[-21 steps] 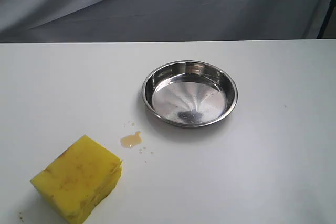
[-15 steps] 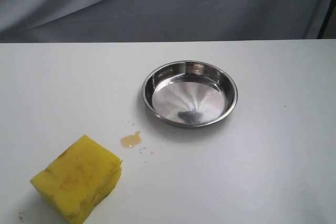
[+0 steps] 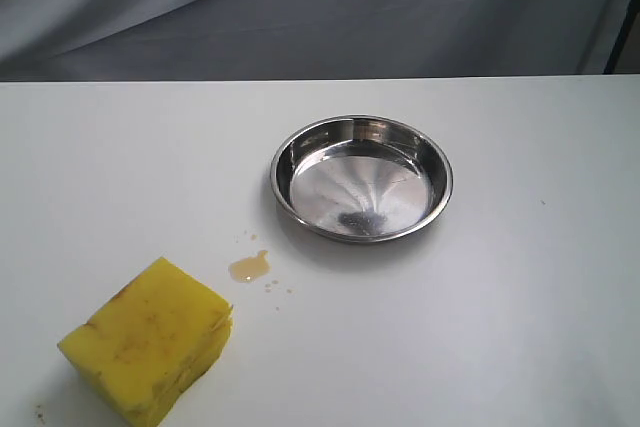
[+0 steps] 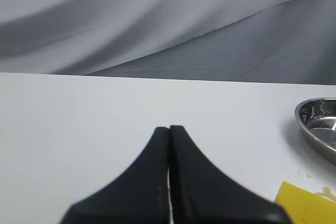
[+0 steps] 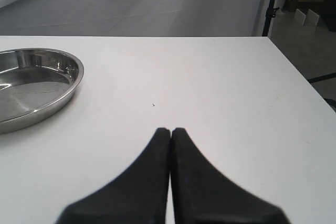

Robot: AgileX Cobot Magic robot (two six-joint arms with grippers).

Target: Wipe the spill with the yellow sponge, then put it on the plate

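Note:
The robot's left gripper will next move to the middle of the yellow sponge [image 3: 150,333] and close there, leaving the sponge's corners free on either side.
The yellow sponge [image 3: 148,342] lies on the white table near its front left corner. A small amber spill [image 3: 249,267] with tiny droplets sits just to its right, between sponge and plate [image 3: 361,178], which is empty. Neither gripper appears in the exterior view. In the left wrist view my left gripper [image 4: 169,128] is shut and empty above bare table, with a sponge corner [image 4: 307,205] and the plate's rim [image 4: 317,124] off to one side. My right gripper [image 5: 170,130] is shut and empty too, with the plate [image 5: 34,85] apart from it.
A grey cloth backdrop [image 3: 320,7] hangs behind the table's far edge. The right wrist view shows the table's side edge [image 5: 302,72] with floor and a dark stand [image 5: 269,3] beyond it.

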